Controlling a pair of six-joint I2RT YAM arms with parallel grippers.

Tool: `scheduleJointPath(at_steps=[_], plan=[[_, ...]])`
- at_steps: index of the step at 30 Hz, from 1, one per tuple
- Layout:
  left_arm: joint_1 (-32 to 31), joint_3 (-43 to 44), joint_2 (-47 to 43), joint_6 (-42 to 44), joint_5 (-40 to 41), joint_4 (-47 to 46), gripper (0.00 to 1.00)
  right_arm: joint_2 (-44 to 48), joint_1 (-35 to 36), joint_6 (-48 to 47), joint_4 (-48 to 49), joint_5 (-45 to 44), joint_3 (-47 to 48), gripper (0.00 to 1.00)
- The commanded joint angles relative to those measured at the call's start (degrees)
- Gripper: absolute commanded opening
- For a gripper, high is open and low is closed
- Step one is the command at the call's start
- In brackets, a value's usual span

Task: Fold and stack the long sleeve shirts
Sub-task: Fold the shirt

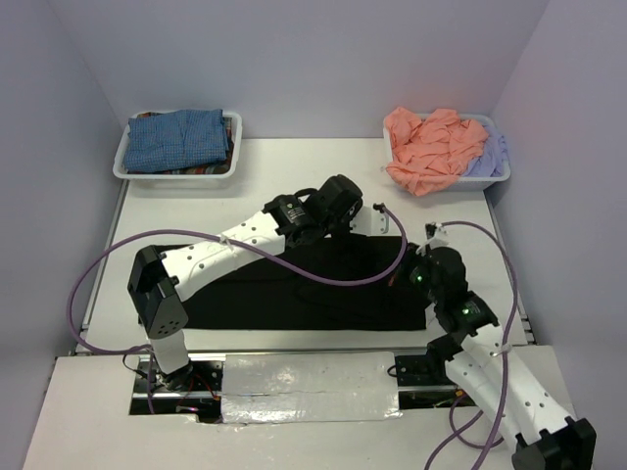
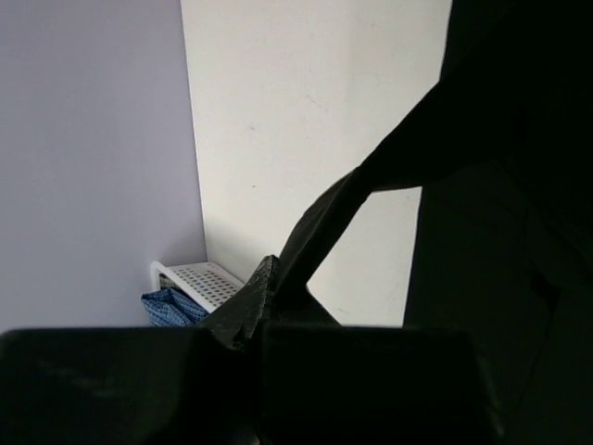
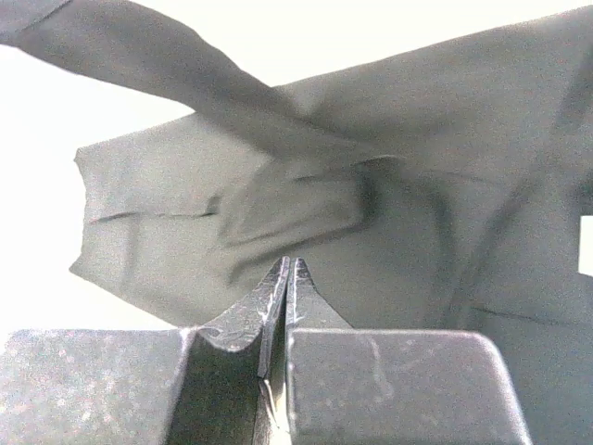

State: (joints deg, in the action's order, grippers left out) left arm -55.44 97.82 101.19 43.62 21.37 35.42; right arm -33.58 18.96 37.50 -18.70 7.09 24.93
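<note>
The robot's left gripper will let go of the fold by the near edge of the large black shirt (image 1: 331,319), just behind the silver panel.
The large black shirt (image 1: 294,284) lies spread across the middle of the table. My left gripper (image 1: 355,223) is over the shirt's far edge. In the left wrist view the gripper (image 2: 269,278) is shut on a strip of the black shirt (image 2: 324,222) that stretches taut up from the jaws. My right gripper (image 1: 416,262) is at the shirt's right end. In the right wrist view it (image 3: 285,264) is shut with nothing between the jaws, just above the black cloth (image 3: 417,185). A sleeve (image 3: 167,56) crosses the top of that view.
A white bin (image 1: 122,166) at the back left holds the blue-checked shirt (image 1: 181,139); both also show in the left wrist view, the bin (image 2: 199,278) and the shirt (image 2: 167,306). A white bin (image 1: 446,189) at the back right holds the salmon-pink shirt (image 1: 431,147) and the lavender shirt (image 1: 487,157).
</note>
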Motion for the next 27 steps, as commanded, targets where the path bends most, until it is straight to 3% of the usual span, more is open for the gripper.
scheduleJointPath(at_steps=[1, 5, 11, 20, 27], plan=[[0.1, 2.8, -0.2, 1.3, 3.5, -4.6, 0.0, 0.9, 3.6, 5.8, 10.4, 6.1, -6.7, 0.0], [-0.1, 6.6, 0.2, -0.3, 3.2, -3.0, 0.0, -5.6, 10.2, 8.6, 21.6, 1.2, -7.4, 0.0], [-1.1, 6.4, -0.6, -1.9, 0.5, 1.8, 0.0, -18.1, 10.5, 12.1, 33.2, -3.9, -4.6, 0.0], [-1.5, 6.6, -0.3, -4.3, -1.5, 2.9, 0.0, -37.6, 10.5, 21.9, 33.6, -8.0, -1.0, 0.0], [-1.5, 6.9, -1.0, -6.6, -8.2, 8.2, 0.0, -39.3, 10.5, 26.8, 35.6, -10.6, -1.3, 0.0]])
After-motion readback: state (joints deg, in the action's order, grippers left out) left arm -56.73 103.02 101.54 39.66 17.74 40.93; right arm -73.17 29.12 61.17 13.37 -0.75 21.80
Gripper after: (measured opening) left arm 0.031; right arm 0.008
